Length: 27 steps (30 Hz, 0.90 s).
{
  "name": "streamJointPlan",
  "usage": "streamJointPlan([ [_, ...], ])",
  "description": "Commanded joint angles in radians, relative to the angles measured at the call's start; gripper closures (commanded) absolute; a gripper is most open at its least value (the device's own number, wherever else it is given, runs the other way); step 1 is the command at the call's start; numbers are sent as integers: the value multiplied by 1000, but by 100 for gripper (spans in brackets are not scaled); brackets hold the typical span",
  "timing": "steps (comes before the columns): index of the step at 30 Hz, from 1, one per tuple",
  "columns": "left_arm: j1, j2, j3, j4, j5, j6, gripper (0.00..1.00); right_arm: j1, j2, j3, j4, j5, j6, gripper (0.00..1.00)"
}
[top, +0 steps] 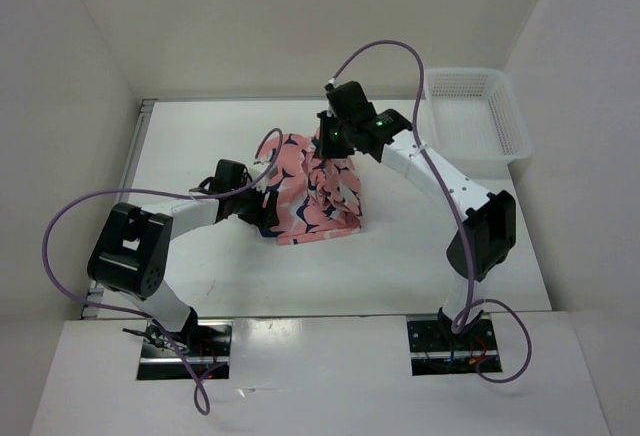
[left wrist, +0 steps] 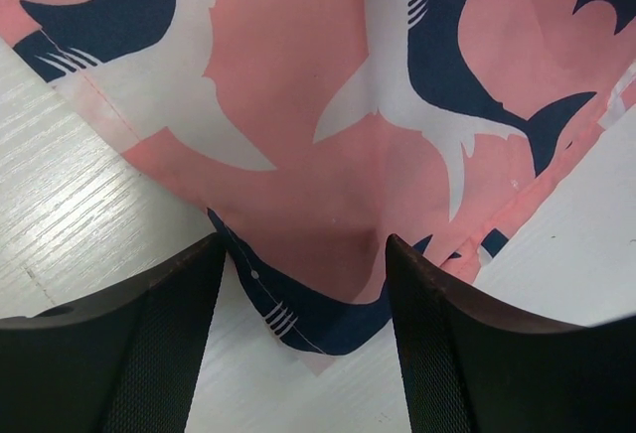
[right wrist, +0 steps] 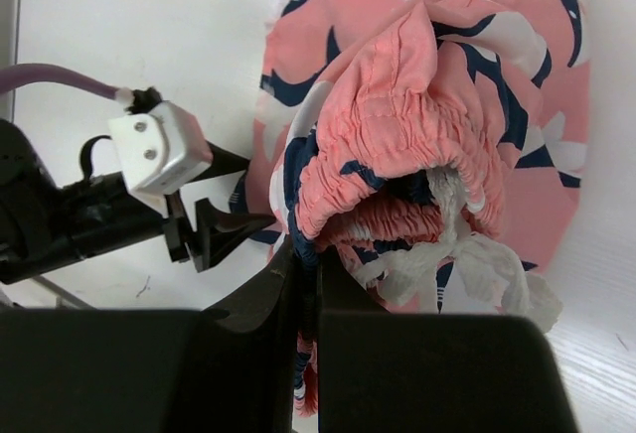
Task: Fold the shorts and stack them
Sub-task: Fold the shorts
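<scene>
My right gripper should release the gathered waistband along the shorts' edge (top: 256, 186) (right wrist: 227, 163), there beside the open fingers of my left gripper. The waistband is now held lifted.
The salmon-pink shorts (top: 318, 194) with navy-and-white shark shapes lie bunched mid-table. My right gripper (top: 336, 144) is shut on their gathered waistband (right wrist: 397, 145), pinching its navy edge between the jaws (right wrist: 318, 264) and holding it lifted; a white drawstring (right wrist: 477, 254) hangs from it. My left gripper (top: 268, 206) is open at the shorts' left edge. In the left wrist view a navy hem corner (left wrist: 318, 314) lies on the table between the spread fingers (left wrist: 169, 334), not gripped. The left gripper's tips also show in the right wrist view (right wrist: 224, 229).
A white plastic mesh basket (top: 478, 116) stands at the back right of the white table (top: 420, 256). White walls close in the table at the back and both sides. Purple cables loop over both arms.
</scene>
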Motion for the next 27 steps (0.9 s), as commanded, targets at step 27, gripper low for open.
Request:
streamJointPlan([
  [27,121,-229,68,-126,96,4,23,110,187,162,89,-44,65,100],
])
